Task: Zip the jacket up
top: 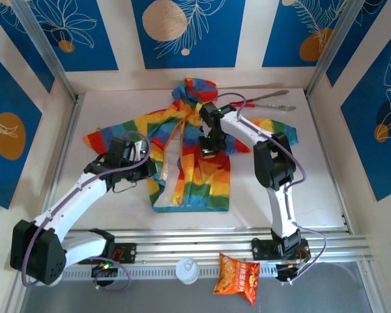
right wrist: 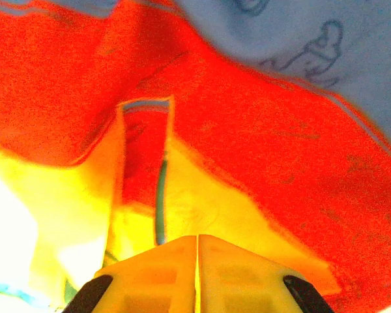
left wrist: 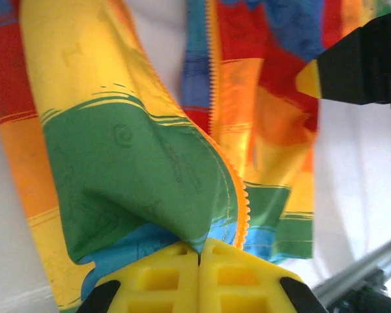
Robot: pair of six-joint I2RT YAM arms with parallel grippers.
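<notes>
I need to release the green fold of the jacket that my left gripper pinches above the bottom end of the zipper edge, and take the blue cloth nearer the jacket's hem [top: 156, 196].
The rainbow-striped jacket [top: 205, 179] lies flat mid-table, hood to the back, its front open and the two zipper edges apart. My left gripper [top: 148, 160] sits at the jacket's left front panel. In the left wrist view its yellow fingers [left wrist: 238, 277] are shut on a fold of green fabric [left wrist: 137, 169] beside the orange zipper teeth [left wrist: 240, 195]. My right gripper [top: 207, 150] rests on the right front panel. Seen from the right wrist, its fingers [right wrist: 244, 270] are closed together, with red and yellow jacket cloth [right wrist: 247, 169] rising from their tips.
Metal tongs [top: 268, 101] lie at the back right of the table. Over the aluminium rail [top: 215, 236] at the near edge, an orange snack bag [top: 238, 277] and a white cup [top: 186, 269] lie. Frame posts stand at both back corners.
</notes>
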